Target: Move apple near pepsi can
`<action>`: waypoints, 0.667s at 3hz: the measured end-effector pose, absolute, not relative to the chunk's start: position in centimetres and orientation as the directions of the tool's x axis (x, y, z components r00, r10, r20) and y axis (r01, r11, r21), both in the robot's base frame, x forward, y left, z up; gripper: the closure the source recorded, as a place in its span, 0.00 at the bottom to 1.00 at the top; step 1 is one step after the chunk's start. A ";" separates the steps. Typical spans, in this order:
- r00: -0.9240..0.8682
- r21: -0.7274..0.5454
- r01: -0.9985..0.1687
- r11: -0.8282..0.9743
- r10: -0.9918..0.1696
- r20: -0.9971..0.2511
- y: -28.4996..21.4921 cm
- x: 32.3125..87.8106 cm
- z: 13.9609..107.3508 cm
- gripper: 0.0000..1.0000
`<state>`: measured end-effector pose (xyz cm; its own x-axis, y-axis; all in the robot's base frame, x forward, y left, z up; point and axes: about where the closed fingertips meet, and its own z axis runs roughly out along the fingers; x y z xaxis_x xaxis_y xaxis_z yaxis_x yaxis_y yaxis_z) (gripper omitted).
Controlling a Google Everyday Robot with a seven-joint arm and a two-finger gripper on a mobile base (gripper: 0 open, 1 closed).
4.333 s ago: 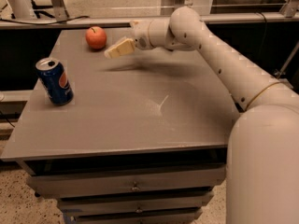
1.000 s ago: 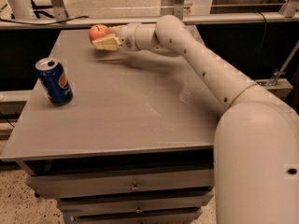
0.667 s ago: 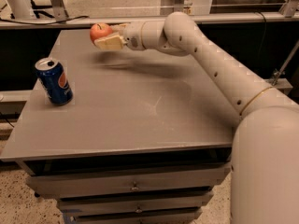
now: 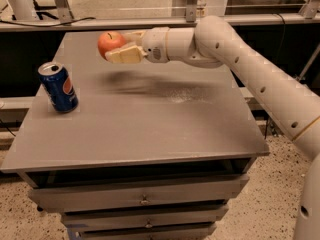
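Note:
My gripper is going to release the apple on the grey table top, snug (image 4: 85,93) against the blue pepsi can, toward my arm.
The red-orange apple (image 4: 110,42) is held in my gripper (image 4: 119,46), lifted above the grey table top (image 4: 150,124) at its far left part. The cream fingers (image 4: 121,55) close around the apple from the right. The blue pepsi can (image 4: 58,86) stands upright near the table's left edge, to the lower left of the apple and clearly apart from it. My white arm (image 4: 240,54) reaches in from the right.
The table is a grey cabinet with drawers (image 4: 145,200) at the front. A metal rail and frame (image 4: 150,21) run behind the table. The floor is speckled (image 4: 270,204).
The gripper went to the apple at the far edge, closed on it and lifted it. In the last second it has carried the apple up and nearer to the camera, still over the table.

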<state>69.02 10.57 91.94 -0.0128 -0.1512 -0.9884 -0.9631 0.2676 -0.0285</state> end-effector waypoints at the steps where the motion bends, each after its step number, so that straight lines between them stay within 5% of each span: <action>1: -0.013 -0.028 -0.963 0.267 -0.151 -0.988 10.6 69.0 91.9 1.00; 2: -0.031 -0.010 -0.977 0.214 -0.189 -0.982 11.6 67.3 90.9 1.00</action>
